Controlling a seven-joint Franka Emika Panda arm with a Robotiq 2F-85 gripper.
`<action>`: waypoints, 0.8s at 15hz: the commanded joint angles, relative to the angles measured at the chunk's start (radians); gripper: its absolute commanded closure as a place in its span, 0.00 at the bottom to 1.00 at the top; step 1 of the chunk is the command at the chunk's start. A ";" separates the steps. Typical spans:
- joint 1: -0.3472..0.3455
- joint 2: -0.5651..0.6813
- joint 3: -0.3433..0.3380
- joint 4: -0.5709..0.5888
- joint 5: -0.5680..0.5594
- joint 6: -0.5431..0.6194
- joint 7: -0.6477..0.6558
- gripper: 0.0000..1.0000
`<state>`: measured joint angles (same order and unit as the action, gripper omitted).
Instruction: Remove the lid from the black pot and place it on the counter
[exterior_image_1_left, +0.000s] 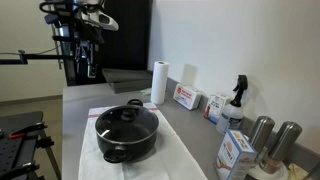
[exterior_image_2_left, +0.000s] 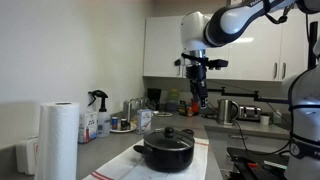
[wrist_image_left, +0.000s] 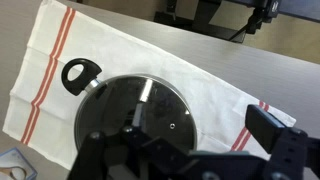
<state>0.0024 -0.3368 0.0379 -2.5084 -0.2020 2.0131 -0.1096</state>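
The dark lid on the black pot has a small centre knob (exterior_image_1_left: 128, 114). My gripper goes there next and closes on it.
The black pot (exterior_image_1_left: 128, 140) sits on a white cloth with red stripes (exterior_image_1_left: 172, 152) on the grey counter (exterior_image_1_left: 80, 100). The dark lid (exterior_image_1_left: 125, 119) with a small centre knob rests on the pot. Both also show in an exterior view, the pot (exterior_image_2_left: 167, 154) under the lid (exterior_image_2_left: 167, 137). My gripper (exterior_image_1_left: 90, 66) hangs high above the pot, also in an exterior view (exterior_image_2_left: 200, 101). In the wrist view the lid (wrist_image_left: 140, 110) lies below the open, empty gripper (wrist_image_left: 180, 140); a pot handle (wrist_image_left: 80, 72) sticks out.
A paper towel roll (exterior_image_1_left: 158, 82) stands behind the pot. Boxes (exterior_image_1_left: 186, 97), a spray bottle (exterior_image_1_left: 237, 96) and steel canisters (exterior_image_1_left: 262, 135) line the wall side. A kettle (exterior_image_2_left: 227, 110) stands at the far end. Bare counter (wrist_image_left: 250, 55) lies beside the cloth.
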 joint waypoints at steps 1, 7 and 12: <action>0.008 0.000 -0.007 0.001 -0.002 -0.002 0.002 0.00; 0.008 0.001 -0.007 0.001 -0.002 -0.002 0.002 0.00; 0.005 0.016 -0.018 0.009 0.005 0.016 -0.007 0.00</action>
<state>0.0025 -0.3358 0.0362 -2.5083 -0.2019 2.0131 -0.1096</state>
